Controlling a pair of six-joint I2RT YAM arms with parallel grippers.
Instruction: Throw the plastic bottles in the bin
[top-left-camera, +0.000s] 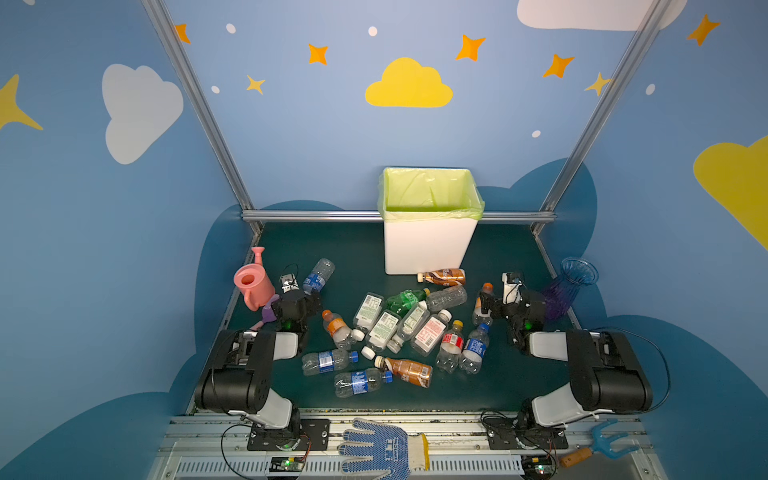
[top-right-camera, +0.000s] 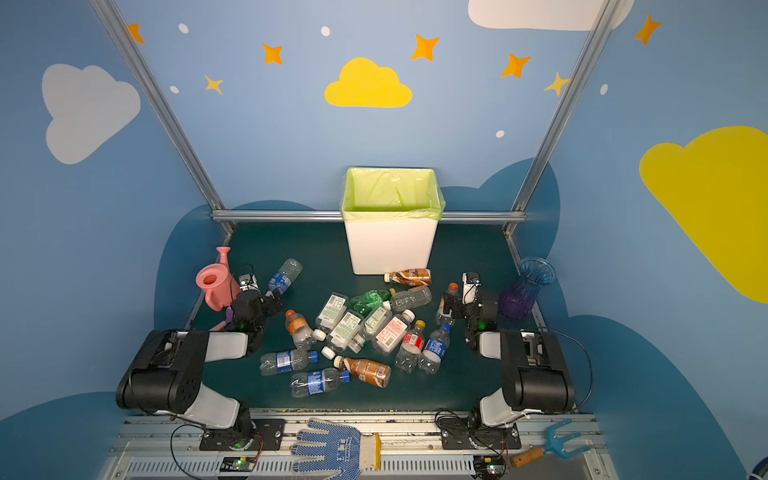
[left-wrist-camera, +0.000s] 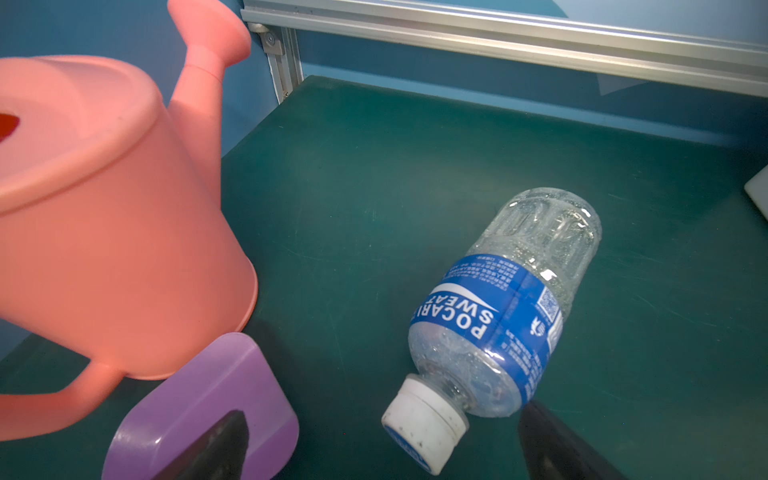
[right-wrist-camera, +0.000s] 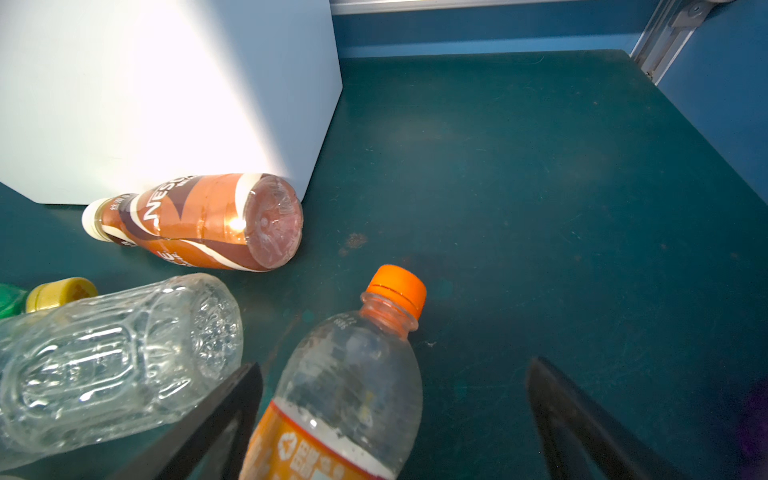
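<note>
My left gripper is to close next on the blue label (top-left-camera: 314, 281) (left-wrist-camera: 493, 316) of the white-capped bottle that lies near the pink watering can.
The white bin (top-left-camera: 430, 245) with a green liner stands at the back of the mat. Several plastic bottles (top-left-camera: 399, 328) lie heaped in the middle, and a brown one (right-wrist-camera: 199, 220) rests against the bin's foot. My left gripper (left-wrist-camera: 382, 436) is open behind the white cap of a blue-labelled bottle (left-wrist-camera: 498, 307) lying at the left; one finger overlaps a purple object (left-wrist-camera: 199, 415). My right gripper (right-wrist-camera: 395, 374) is open, with an orange-capped bottle (right-wrist-camera: 353, 386) lying between its fingers, close to one of them. A clear bottle (right-wrist-camera: 112, 361) lies just outside that finger.
A pink watering can (top-left-camera: 251, 282) stands close beside my left gripper. A blue-purple vase (top-left-camera: 569, 286) stands by the right arm near the mat's edge. A dotted glove (top-left-camera: 382, 449) and a blue hand rake (top-left-camera: 598, 446) lie on the front rail.
</note>
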